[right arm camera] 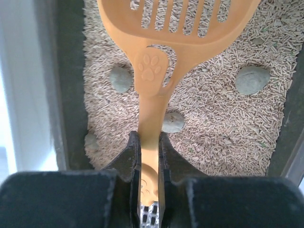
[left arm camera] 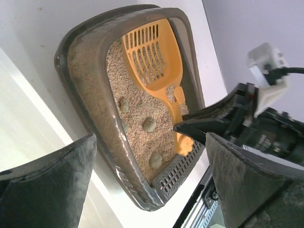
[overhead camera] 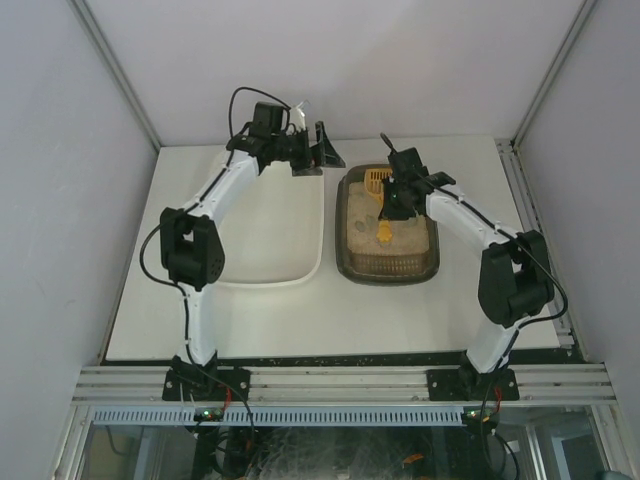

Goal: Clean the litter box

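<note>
My right gripper is midway along the scoop's handle. My left gripper will hold the scoop's head while my right gripper takes the handle's end (overhead camera: 384, 233) before scooping.
The dark brown litter box (overhead camera: 343, 262) with beige litter sits right of centre; it also shows in the left wrist view (left arm camera: 90, 102) and the right wrist view (right arm camera: 70, 95). An orange slotted scoop (overhead camera: 378, 181) lies in it, head at the far end. My right gripper (overhead camera: 392, 205) is shut on the scoop's handle (right arm camera: 151, 109), fingertips (right arm camera: 133, 142) on both sides. Several grey clumps (right arm camera: 252, 80) lie on the litter around the scoop (left arm camera: 152, 52). My left gripper (overhead camera: 318, 150) is open and empty, above the far rim of the white tub, left of the box.
A large white plastic tub (overhead camera: 300, 275) stands left of the litter box, almost touching it. White walls with metal corner posts enclose the table. The aluminium rail (overhead camera: 340, 382) with the arm bases runs along the near edge.
</note>
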Robot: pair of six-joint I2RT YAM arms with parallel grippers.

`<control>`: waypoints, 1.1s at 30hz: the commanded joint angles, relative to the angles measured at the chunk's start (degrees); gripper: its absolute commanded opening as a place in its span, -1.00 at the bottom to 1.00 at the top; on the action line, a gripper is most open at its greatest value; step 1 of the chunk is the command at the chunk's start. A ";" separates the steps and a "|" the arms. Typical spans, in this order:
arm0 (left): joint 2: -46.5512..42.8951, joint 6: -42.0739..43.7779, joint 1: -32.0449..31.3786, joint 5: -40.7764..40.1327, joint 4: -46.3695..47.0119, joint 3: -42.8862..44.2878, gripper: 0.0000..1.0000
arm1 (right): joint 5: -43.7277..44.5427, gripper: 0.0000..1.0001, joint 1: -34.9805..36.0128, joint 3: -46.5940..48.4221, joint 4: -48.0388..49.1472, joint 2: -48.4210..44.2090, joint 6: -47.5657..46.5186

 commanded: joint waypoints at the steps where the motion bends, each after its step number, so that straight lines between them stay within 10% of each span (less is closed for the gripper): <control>1: 1.55 1.24 -2.46 -4.62 -2.16 6.29 1.00 | -2.78 -1.00 0.12 2.87 -3.40 -3.81 -1.85; 12: 4.83 0.85 -5.82 -5.52 -2.00 8.72 0.37 | 1.85 -1.00 5.61 2.28 -5.66 -7.78 -2.19; 27: 6.37 4.29 -6.11 -9.94 -3.78 8.68 0.28 | 2.16 -1.00 10.37 1.79 -7.14 -11.85 0.00; 33: 6.47 2.74 -6.42 -9.17 -2.28 8.52 -0.52 | 1.13 -1.00 11.36 1.65 -6.76 -12.38 0.97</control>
